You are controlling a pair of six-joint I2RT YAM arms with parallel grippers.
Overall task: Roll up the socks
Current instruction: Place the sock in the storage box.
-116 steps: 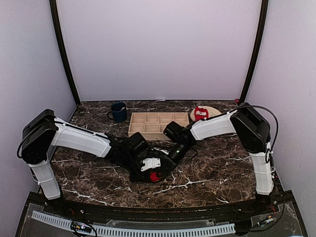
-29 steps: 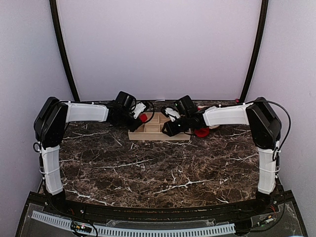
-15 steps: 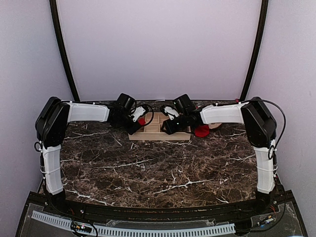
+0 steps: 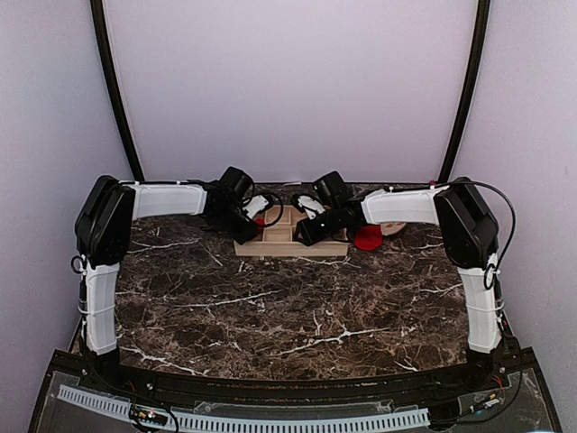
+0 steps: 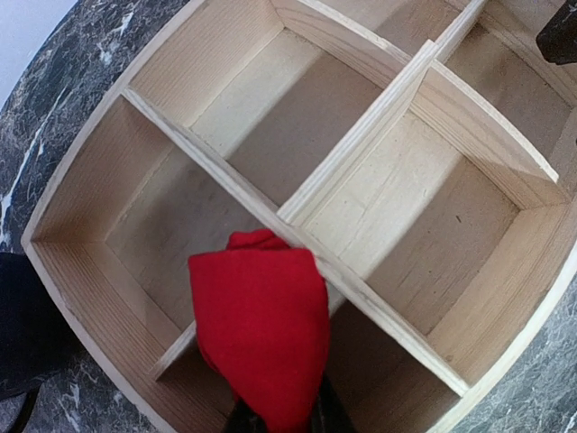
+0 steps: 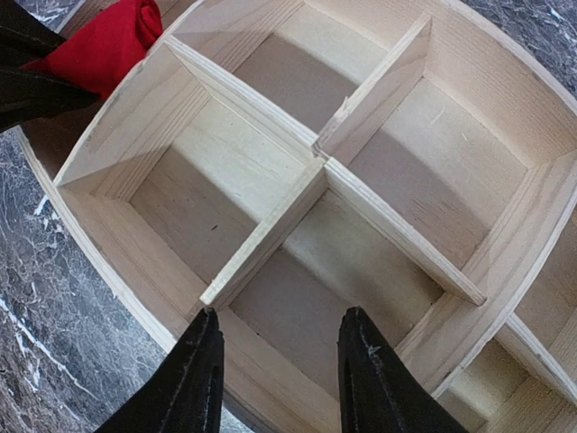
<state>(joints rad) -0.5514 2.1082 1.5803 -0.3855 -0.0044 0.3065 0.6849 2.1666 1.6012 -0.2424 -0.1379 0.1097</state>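
Observation:
My left gripper will let go of the red sock in the wooden tray's near corner compartment (image 4: 249, 238) (image 5: 308, 372), beside the short divider.
My left gripper (image 4: 255, 216) is shut on a rolled red sock (image 5: 261, 329) and holds it over the left end of the wooden compartment tray (image 4: 284, 242). The sock hangs above a divider between two near-left compartments; it also shows in the right wrist view (image 6: 104, 45). My right gripper (image 6: 281, 347) is open and empty, its jaws spread above the tray's near wall (image 6: 297, 397). The second red sock (image 4: 368, 239) lies on the round tan plate (image 4: 392, 227) right of the tray, partly hidden by the right arm.
The tray's compartments that show in the wrist views hold nothing. The dark blue mug is hidden behind the left arm; a dark shape (image 5: 22, 325) shows at the left edge of the left wrist view. Dark marble table (image 4: 288, 307) spreads toward the arm bases.
Both arms went from the table's middle to the tray at the back, the left one carrying the rolled sock. In the last second both grippers crept a little further over the tray.

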